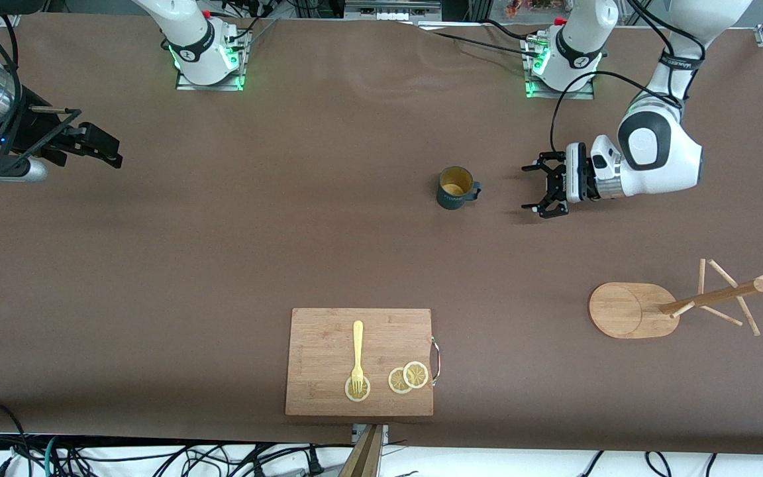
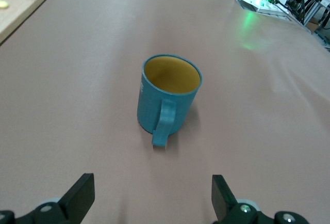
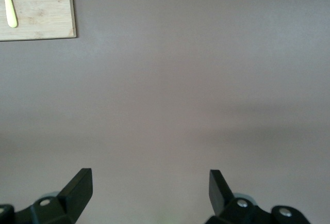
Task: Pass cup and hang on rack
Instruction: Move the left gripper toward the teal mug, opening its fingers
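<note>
Next, my left gripper closes on the lower part of the handle (image 1: 473, 195) (image 2: 160, 137) of the dark teal cup.
The dark teal cup (image 1: 456, 188) stands upright on the brown table, its handle turned toward the left arm's end. In the left wrist view the cup (image 2: 168, 100) shows its yellowish inside and its handle facing the camera. My left gripper (image 1: 532, 188) is open and empty, low over the table beside the cup, a short gap from the handle. The wooden rack (image 1: 679, 303) stands toward the left arm's end, nearer the front camera than the cup. My right gripper (image 1: 106, 147) is open and empty, waiting over the right arm's end of the table.
A bamboo cutting board (image 1: 328, 344) with a yellow fork (image 1: 357, 354) and lemon slices (image 1: 408, 377) lies near the front edge. Its corner shows in the right wrist view (image 3: 46, 12) and in the left wrist view (image 2: 20, 2).
</note>
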`<state>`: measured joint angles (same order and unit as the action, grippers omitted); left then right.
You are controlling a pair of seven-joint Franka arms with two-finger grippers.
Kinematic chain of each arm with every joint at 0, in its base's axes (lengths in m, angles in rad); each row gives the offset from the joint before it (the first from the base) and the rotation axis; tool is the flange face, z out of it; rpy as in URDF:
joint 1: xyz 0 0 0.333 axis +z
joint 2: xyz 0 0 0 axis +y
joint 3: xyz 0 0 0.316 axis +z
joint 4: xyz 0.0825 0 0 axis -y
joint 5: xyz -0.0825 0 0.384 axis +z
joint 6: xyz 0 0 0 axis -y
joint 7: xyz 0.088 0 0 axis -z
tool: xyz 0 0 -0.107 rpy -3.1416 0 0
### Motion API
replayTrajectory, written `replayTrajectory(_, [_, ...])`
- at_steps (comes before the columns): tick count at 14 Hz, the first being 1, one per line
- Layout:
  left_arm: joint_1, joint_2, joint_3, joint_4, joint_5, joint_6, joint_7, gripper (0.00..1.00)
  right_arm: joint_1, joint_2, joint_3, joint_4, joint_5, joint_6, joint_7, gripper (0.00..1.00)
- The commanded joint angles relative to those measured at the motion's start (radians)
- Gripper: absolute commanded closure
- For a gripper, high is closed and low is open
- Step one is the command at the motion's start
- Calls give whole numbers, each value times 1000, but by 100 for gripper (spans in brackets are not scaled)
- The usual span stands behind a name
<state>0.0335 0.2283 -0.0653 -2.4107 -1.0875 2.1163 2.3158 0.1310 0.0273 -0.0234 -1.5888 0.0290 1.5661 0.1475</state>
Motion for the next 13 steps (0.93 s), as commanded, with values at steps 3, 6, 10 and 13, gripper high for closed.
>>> replayTrajectory(3, [0,129,1,-39,-279,16,423,0,-16,-7,11,0,0,-17,-3,0])
replayTrajectory(6, [-14,207,-1,-33,-348,7,516,0,-16,-7,13,1,0,-17,-3,0])
replayTrajectory(10, [-35,215,-2,-25,-396,7,530,0,-16,-7,13,0,0,-17,-3,0])
replayTrajectory(13, [-69,243,-27,-13,-485,10,533,0,-16,-7,13,1,2,-17,-3,0])
